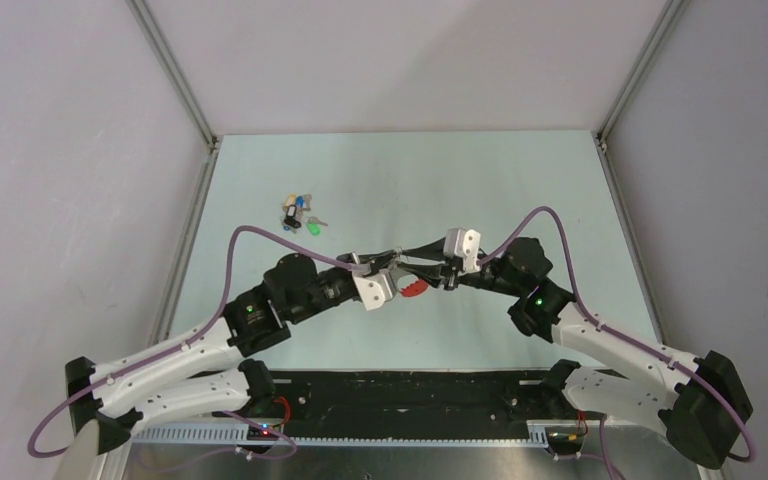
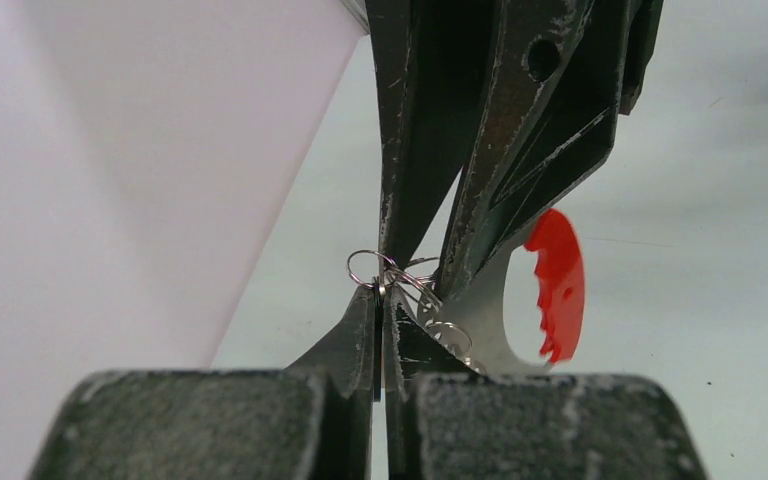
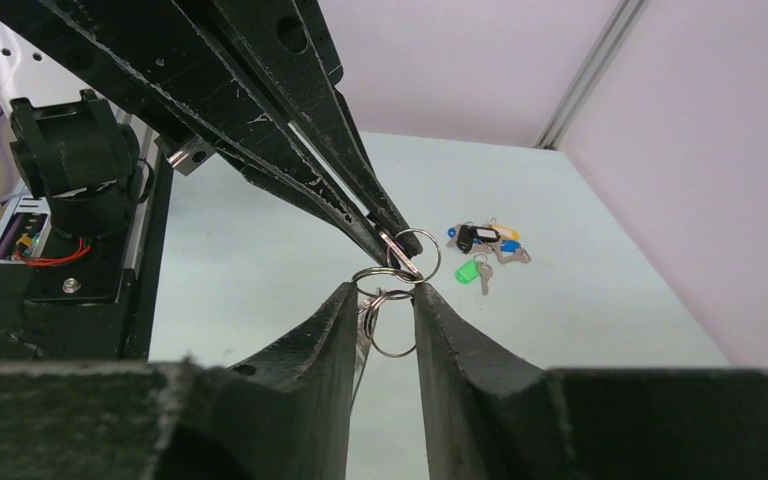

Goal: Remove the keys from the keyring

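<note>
A wire ring spans the parted fingers of my right gripper, so I should open that gripper, back it off and pinch the linked rings (image 3: 407,264) close to my left gripper.
Both arms meet above the middle of the table. My left gripper (image 2: 382,288) is shut on a flat metal key with a small silver wire ring (image 2: 368,268) through it. My right gripper (image 3: 385,290) comes at it head-on, jaws a little apart, with another wire ring (image 3: 384,274) spanning tip to tip between them. The red keyring (image 2: 557,285) hangs just beside the linked rings, with a flat silver metal piece (image 2: 480,320) below it. It shows as a red spot (image 1: 415,290) in the top view. A pile of keys (image 1: 298,213) with blue, green and black heads lies on the table at the far left, apart from both grippers.
The pale green table (image 1: 520,180) is walled by white panels with metal corner posts (image 1: 175,70). A black base strip (image 1: 410,385) with wiring runs along the near edge. Purple cables (image 1: 550,215) arch over both arms.
</note>
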{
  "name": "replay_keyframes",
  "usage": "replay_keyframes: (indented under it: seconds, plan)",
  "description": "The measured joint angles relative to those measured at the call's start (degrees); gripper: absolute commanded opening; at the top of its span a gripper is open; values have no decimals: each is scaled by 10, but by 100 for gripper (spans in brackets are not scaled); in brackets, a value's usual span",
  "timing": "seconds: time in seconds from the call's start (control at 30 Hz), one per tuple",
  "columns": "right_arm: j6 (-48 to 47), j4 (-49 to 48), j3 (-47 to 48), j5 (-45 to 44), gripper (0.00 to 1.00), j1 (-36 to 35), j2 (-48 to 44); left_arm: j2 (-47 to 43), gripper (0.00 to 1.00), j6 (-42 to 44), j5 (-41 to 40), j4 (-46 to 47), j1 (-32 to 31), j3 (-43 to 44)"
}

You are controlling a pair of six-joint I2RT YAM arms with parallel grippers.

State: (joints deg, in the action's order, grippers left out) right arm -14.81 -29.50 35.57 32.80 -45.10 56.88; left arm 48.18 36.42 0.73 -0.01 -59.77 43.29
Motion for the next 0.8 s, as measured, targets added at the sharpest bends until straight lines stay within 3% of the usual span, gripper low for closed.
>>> replay_keyframes:
  seconds: [0.6, 0.8]
  plan:
    - [5, 7, 0, 0, 44, 4, -8, -15, 0, 1, 26, 11, 0, -9]
    - [39, 14, 0, 37, 47, 51, -33, -17, 0, 1, 30, 12, 0, -10]
